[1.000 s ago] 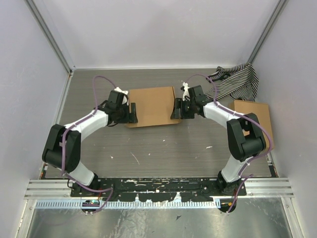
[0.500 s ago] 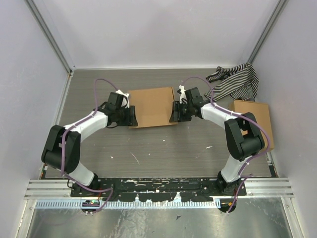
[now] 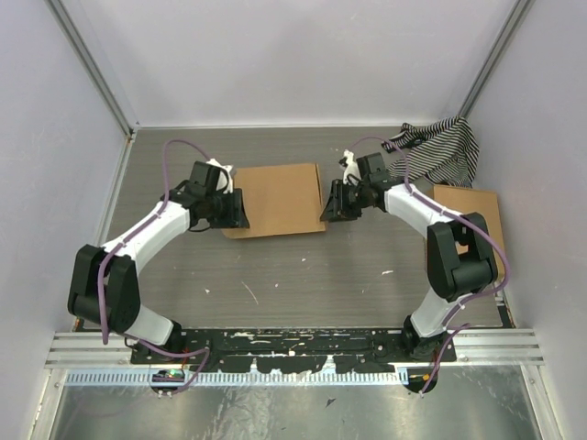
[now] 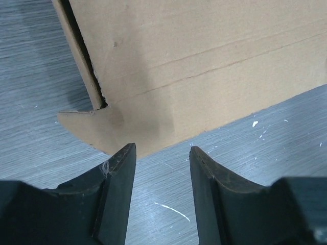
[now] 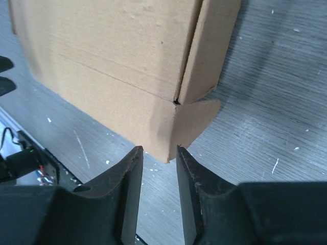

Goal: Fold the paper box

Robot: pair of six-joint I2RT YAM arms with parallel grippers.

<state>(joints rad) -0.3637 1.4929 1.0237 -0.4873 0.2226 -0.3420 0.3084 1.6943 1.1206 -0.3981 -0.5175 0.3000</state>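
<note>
The rounded tab sticks out beyond the side of the box, so I need to use my left gripper to pinch the front flap's corner (image 4: 146,146) and fold the tab inward before tucking it.
The paper box (image 3: 275,199) lies flat and closed on the table's middle, plain brown cardboard. My left gripper (image 3: 238,211) is at its near left corner. In the left wrist view the gripper (image 4: 161,152) is open and empty, with the box's rounded corner tab (image 4: 102,127) just beyond the fingertips. My right gripper (image 3: 328,205) is at the near right corner. In the right wrist view it (image 5: 159,153) is open with a narrow gap, and the box's corner (image 5: 176,127) pokes slightly between the fingertips without being pinched.
A black-and-white striped cloth (image 3: 437,151) lies at the back right. A second brown cardboard box (image 3: 470,213) sits by the right wall, behind the right arm. Grey walls close in the table on three sides.
Both grippers have drawn back a little from the box's near corners, the left one to the left, the right one to the right. The box has shifted slightly left.
</note>
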